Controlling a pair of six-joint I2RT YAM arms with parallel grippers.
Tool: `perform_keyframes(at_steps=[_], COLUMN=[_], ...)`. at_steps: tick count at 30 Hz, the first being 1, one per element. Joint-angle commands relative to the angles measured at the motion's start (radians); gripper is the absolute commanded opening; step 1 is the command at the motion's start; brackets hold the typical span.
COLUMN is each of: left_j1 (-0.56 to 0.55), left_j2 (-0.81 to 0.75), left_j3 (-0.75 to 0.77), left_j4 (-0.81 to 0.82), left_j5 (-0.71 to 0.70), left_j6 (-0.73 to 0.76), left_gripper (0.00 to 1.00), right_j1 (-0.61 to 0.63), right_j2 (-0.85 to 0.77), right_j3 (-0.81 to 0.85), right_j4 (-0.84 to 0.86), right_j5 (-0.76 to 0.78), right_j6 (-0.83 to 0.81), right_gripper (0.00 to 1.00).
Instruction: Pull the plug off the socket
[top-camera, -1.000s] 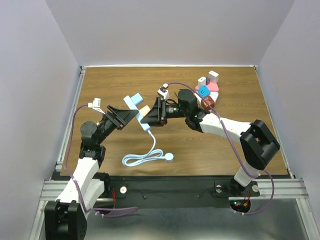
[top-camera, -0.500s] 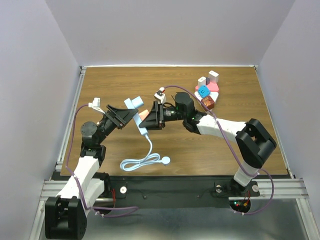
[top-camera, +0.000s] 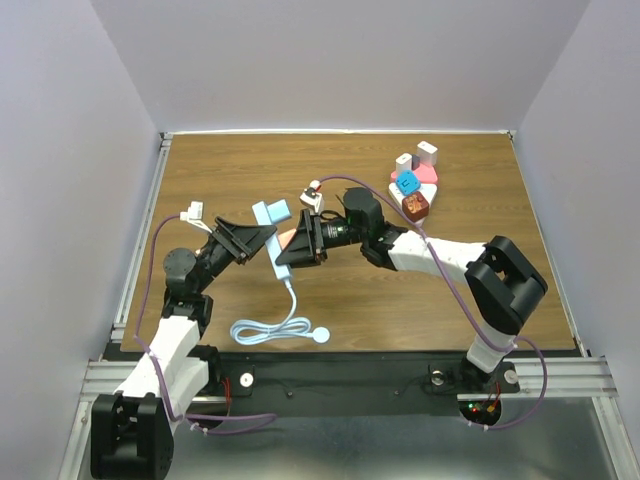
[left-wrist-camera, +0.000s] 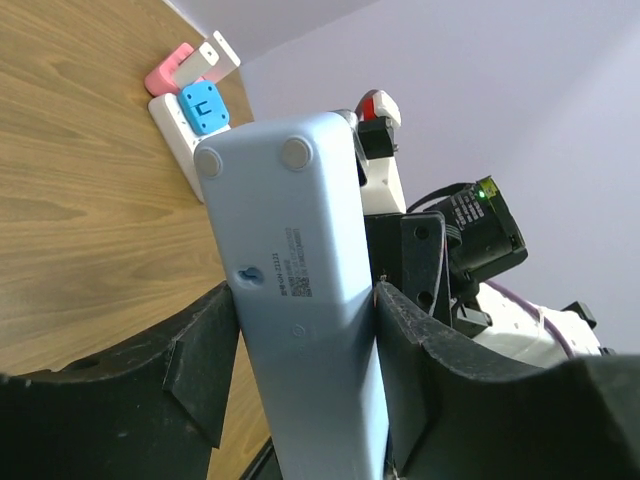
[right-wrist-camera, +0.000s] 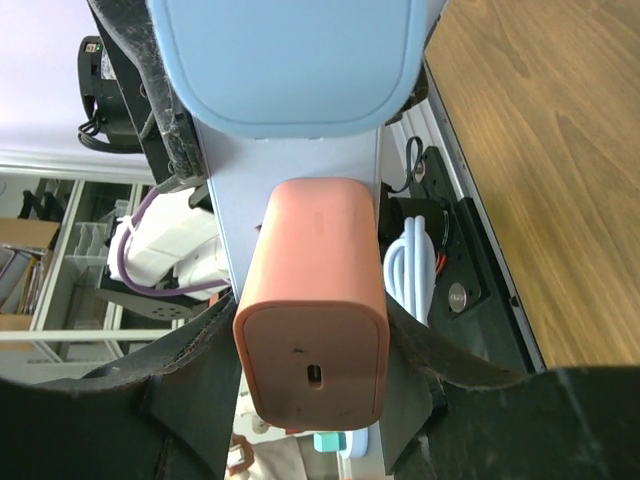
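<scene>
The power strip slants in my left gripper's fingertip ends, so I will open them and grip the power strip's long sides (left-wrist-camera: 320, 355) deeper before pulling the plug.
The socket is a pale blue power strip (top-camera: 282, 262), held above the table between the two arms; its underside fills the left wrist view (left-wrist-camera: 300, 290). My left gripper (top-camera: 262, 236) (left-wrist-camera: 305, 335) is shut on the strip, with both fingers against its long sides. An orange plug (top-camera: 289, 238) (right-wrist-camera: 312, 300) sits in the strip's face. The right gripper (top-camera: 298, 245) (right-wrist-camera: 312, 355) is shut on this plug, one finger on each side. A light blue adapter (right-wrist-camera: 290, 60) sits in the strip beyond the plug. The strip's cable (top-camera: 272, 328) trails down to the table and lies coiled there.
A white power strip (top-camera: 398, 192) (left-wrist-camera: 172, 125) lies at the back right of the wooden table (top-camera: 220, 170), carrying pink, blue, brown and white plugs. A metal rail (top-camera: 140, 240) runs along the table's left edge. Purple cables loop over both arms.
The left gripper's fingers have stayed on either side of the strip. The right arm has carried strip and plug toward the front, and the coiled cable has slid left and frontward across the table.
</scene>
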Motion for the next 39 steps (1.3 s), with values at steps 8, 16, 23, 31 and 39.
perform_keyframes(at_steps=[8, 16, 23, 31, 39], left_j1=[-0.011, -0.011, -0.011, -0.011, -0.011], left_j2=[-0.083, -0.075, -0.051, -0.084, -0.089], left_j3=[-0.015, -0.016, -0.041, -0.050, -0.058], left_j4=[0.054, 0.099, 0.145, 0.070, 0.139], left_j5=[0.063, 0.088, 0.123, 0.071, 0.114], left_j6=[0.042, 0.024, 0.011, 0.046, -0.001], left_gripper=[0.90, 0.72, 0.69, 0.94, 0.93], right_j1=[0.005, 0.005, 0.005, 0.005, 0.005], right_j2=[-0.007, 0.009, -0.010, -0.036, -0.013], right_j3=[0.064, 0.070, 0.089, 0.054, 0.043], right_j4=[0.077, 0.088, 0.106, 0.109, 0.132], right_j5=[-0.013, -0.037, -0.057, -0.068, -0.100], right_j6=[0.033, 0.042, 0.042, 0.033, 0.047], right_gripper=[0.00, 0.00, 0.00, 0.00, 0.00])
